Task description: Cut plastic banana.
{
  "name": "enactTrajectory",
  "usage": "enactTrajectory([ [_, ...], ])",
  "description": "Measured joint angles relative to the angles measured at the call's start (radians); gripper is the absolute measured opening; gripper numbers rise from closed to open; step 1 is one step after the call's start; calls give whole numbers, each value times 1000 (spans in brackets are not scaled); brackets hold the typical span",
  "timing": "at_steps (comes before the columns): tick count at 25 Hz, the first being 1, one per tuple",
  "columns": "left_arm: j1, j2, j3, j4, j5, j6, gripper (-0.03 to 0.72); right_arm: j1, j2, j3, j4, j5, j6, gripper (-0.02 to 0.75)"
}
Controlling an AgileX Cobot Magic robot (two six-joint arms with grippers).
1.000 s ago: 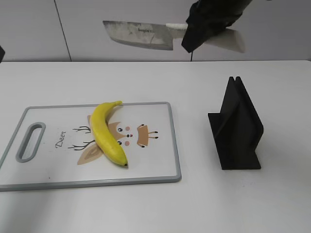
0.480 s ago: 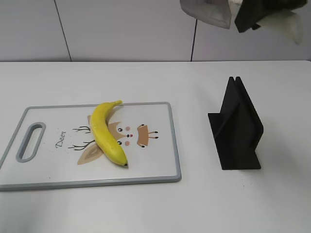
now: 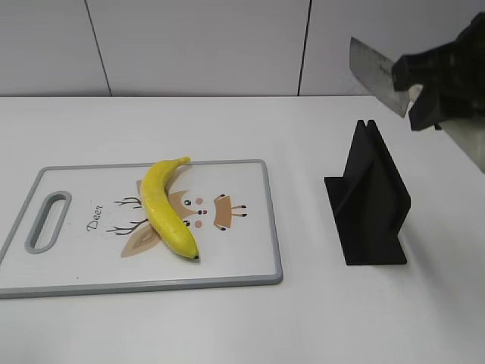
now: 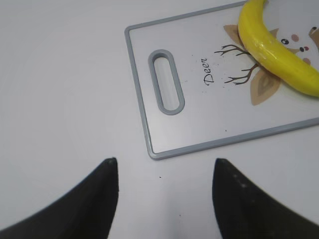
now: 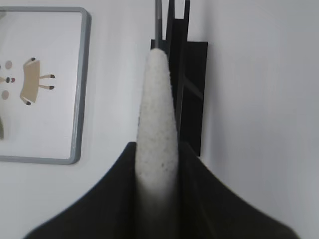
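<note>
Next, I set the cleaver knife down with my right gripper in the slot (image 3: 387, 173) (image 5: 178, 64) between the black knife stand's upright panels.
The plastic banana (image 3: 167, 208) lies whole and diagonal on the white cutting board (image 3: 250, 258), over its deer picture. It also shows in the left wrist view (image 4: 271, 50). My right gripper (image 3: 436, 87) is shut on the pale handle of a cleaver knife (image 3: 373, 70) and holds it in the air above and right of the black knife stand (image 3: 371, 201), far from the banana. In the right wrist view the handle (image 5: 158, 114) sits between the jaws of the right gripper (image 5: 158, 147). My left gripper (image 4: 164, 162) is open and empty over bare table near the board's handle end.
The board (image 4: 194, 114) has a grey rim and a slot handle (image 4: 167, 82) at its left end. The black stand (image 5: 187, 74) stands right of the board (image 5: 50, 124). A grey panelled wall runs behind the white table.
My right gripper has carried the knife from the upper middle, up and to the right, then down to above the black stand. The banana and board have not moved.
</note>
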Motion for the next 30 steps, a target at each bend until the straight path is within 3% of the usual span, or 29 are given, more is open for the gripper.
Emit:
enactTrajectory([
  [7,0,-295,115,-1,-1,0,563,0,-2,70,-4,-50,38,181],
  [13,0,-461,124,-9,33,0,562,0,-2,95,-11,-74,60,181],
  [16,0,-496,131,-8,106,0,562,0,-4,119,-23,-82,77,181],
  [30,0,-604,145,-9,114,-8,562,0,35,156,-42,-138,99,181],
])
